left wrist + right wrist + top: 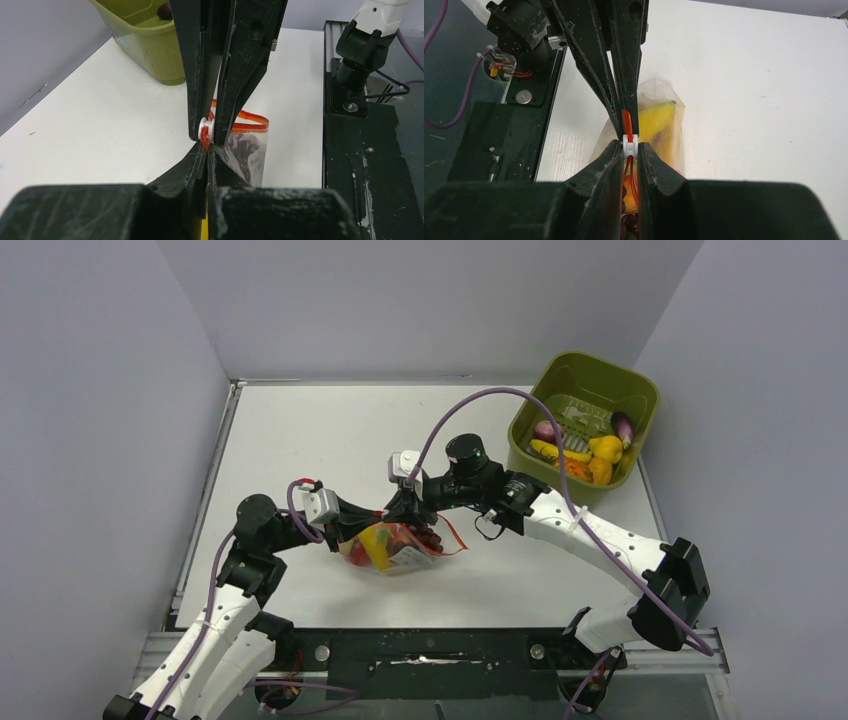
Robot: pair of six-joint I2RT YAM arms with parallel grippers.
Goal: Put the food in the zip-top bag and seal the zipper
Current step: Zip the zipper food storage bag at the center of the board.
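Observation:
The orange-red strip has just a short end clear of the white slider, so next my left gripper opens and grips that end (626, 120) deeper before my right gripper pulls.
The zip-top bag (395, 552) is held up between both arms, with a yellow banana (375, 545) and red fruit inside. In the right wrist view the banana (655, 119) shows through the bag (659, 90). My left gripper (208, 148) is shut on the zipper's orange-red strip (251, 119) at the bag's mouth. My right gripper (629, 146) is shut on the white zipper slider (629, 143), right against the left fingertips. In the top view the left gripper (372, 523) and right gripper (405, 512) meet over the bag.
An olive-green bin (640, 390) stands at the back right holding more food: a purple eggplant (622, 425), yellow pieces (605, 448) and orange pieces. It also shows in the left wrist view (145, 47). The black base rail (430, 650) runs along the near edge.

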